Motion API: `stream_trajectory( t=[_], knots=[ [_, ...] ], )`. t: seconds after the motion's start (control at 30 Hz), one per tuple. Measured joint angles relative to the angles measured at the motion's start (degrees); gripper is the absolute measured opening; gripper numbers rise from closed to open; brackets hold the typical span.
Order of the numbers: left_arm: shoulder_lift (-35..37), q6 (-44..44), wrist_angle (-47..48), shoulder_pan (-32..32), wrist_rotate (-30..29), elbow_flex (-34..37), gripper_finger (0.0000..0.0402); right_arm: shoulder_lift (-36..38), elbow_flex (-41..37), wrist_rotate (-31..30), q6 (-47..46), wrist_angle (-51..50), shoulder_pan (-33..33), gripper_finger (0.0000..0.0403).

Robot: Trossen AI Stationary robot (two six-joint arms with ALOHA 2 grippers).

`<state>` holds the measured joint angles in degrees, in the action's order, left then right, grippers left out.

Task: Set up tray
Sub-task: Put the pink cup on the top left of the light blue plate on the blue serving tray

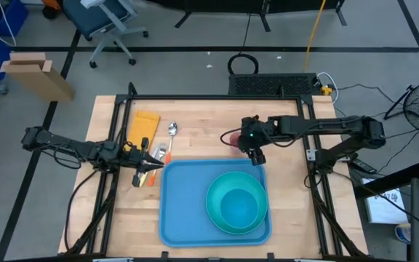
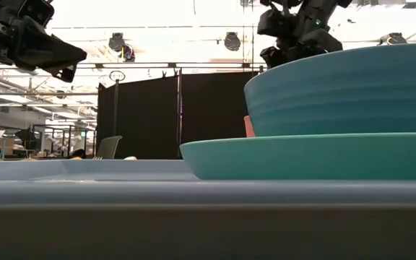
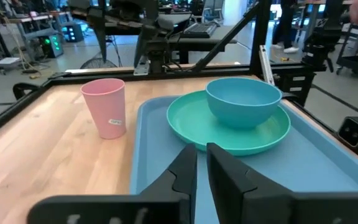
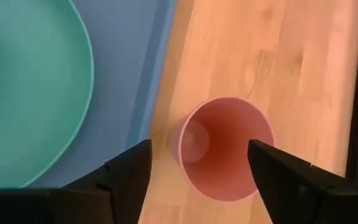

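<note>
Next, I close my right gripper on the pink cup's rim (image 1: pixel 233 145) (image 4: pixel 180 142), on the side closest to the blue tray, with one finger inside the cup.
The blue tray (image 1: pixel 184 211) lies on the table's near middle, also seen as tray (image 3: pixel 160 149) and tray (image 4: pixel 138 68). A turquoise plate (image 1: pixel 217 211) rests on its right part, and a blue bowl (image 1: pixel 240 205) sits in the plate. A pink cup (image 4: pixel 225 146) stands upright on the wood just beyond the tray's far edge, cup (image 1: pixel 233 138), cup (image 3: pixel 105 107). My right gripper (image 4: pixel 197 168) hovers above the cup, open, one finger on either side of it and touching nothing. My left gripper (image 3: pixel 202 168) is shut and empty, over the tray's far left corner (image 1: pixel 151 166).
A spoon (image 1: pixel 172 131), a yellow cloth (image 1: pixel 144 127) and orange-handled utensils (image 1: pixel 164 153) lie on the wood left of the cup, beyond the tray's left far corner. A black frame (image 1: pixel 217 98) runs along the table's far and side edges. Bare wood lies between the cup and the spoon.
</note>
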<state>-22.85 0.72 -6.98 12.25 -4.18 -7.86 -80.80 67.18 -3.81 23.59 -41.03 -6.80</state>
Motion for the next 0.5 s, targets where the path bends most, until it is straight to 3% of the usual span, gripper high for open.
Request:
stream_trajectory(
  t=[0.5],
  knots=[
    [0.0,0.79,-0.07,0.0,0.15,-0.02,0.0047,-9.97,0.04,5.38,3.44,-0.36,-3.32,0.0242]
  ],
)
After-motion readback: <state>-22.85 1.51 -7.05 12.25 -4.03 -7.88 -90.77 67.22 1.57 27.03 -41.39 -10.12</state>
